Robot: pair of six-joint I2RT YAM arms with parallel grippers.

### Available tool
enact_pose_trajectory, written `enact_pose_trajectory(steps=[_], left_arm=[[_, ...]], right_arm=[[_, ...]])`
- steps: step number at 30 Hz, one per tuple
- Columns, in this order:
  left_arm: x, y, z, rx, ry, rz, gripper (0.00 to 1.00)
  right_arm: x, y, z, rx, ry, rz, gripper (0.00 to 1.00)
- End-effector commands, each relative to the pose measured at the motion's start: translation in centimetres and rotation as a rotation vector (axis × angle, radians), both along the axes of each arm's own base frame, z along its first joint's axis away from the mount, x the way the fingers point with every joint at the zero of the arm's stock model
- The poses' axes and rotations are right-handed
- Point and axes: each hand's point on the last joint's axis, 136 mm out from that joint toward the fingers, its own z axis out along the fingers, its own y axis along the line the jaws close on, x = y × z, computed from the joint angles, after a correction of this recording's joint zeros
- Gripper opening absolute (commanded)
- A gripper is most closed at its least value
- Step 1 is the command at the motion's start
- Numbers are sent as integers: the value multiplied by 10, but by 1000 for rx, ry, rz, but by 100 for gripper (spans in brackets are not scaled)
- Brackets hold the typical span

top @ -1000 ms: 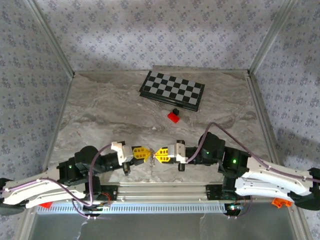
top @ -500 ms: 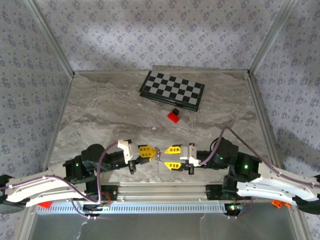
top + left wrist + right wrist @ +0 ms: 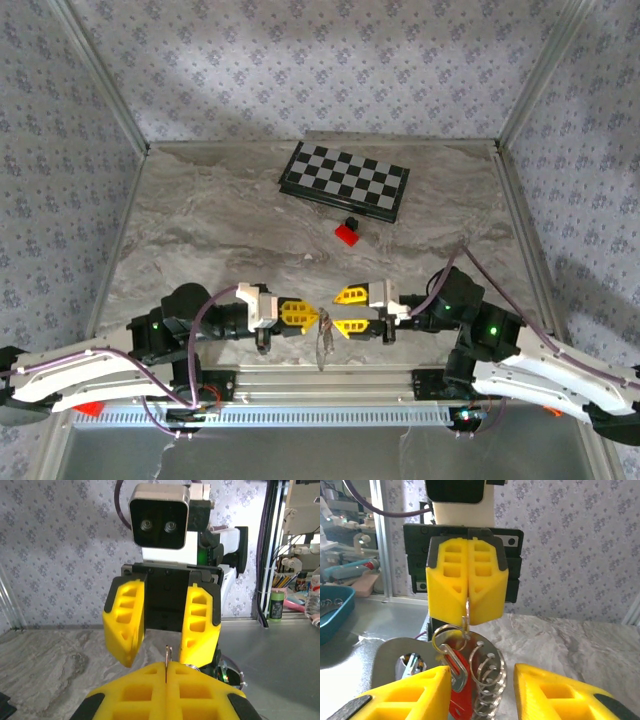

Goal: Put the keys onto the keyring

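Note:
Only the edge of the top ring pokes out of my left gripper, so next my right gripper pinches that edge (image 3: 169,654) and tilts it while my left gripper regrasps.
My left gripper (image 3: 306,317) is shut on the thin top ring of the keyring (image 3: 467,611), near the table's front edge. Below its yellow fingers (image 3: 467,582) hangs a bunch: a silver ring, a silver clip, a red-orange key head (image 3: 463,696) and a chain of small silvery rings (image 3: 490,680). From above, the bunch (image 3: 323,342) dangles between both grippers. My right gripper (image 3: 349,311) faces the left one, open, its fingers (image 3: 407,695) on either side of the hanging bunch without touching it. The ring's edge (image 3: 167,655) pokes out between my left fingertips.
A black-and-white chessboard (image 3: 345,180) lies at the back of the marble table (image 3: 200,230). A red block with a black piece (image 3: 348,233) sits just in front of it. Metal frame rails (image 3: 320,385) run along the front edge, under both arms.
The right gripper opened, let go of the bunch and drew back to the right. The left gripper, still shut on the ring, moved slightly right and toward the front edge.

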Motion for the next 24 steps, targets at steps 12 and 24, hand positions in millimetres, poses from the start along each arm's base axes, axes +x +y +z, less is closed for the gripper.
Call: enact_pose_trajectory(steps=[12, 24], left_arm=[[2, 3, 26, -86, -34, 16, 0], [2, 3, 26, -89, -35, 21, 0]], right_arm=[[-2, 4, 23, 116, 20, 22, 32], [-1, 8, 18, 104, 26, 24, 25]])
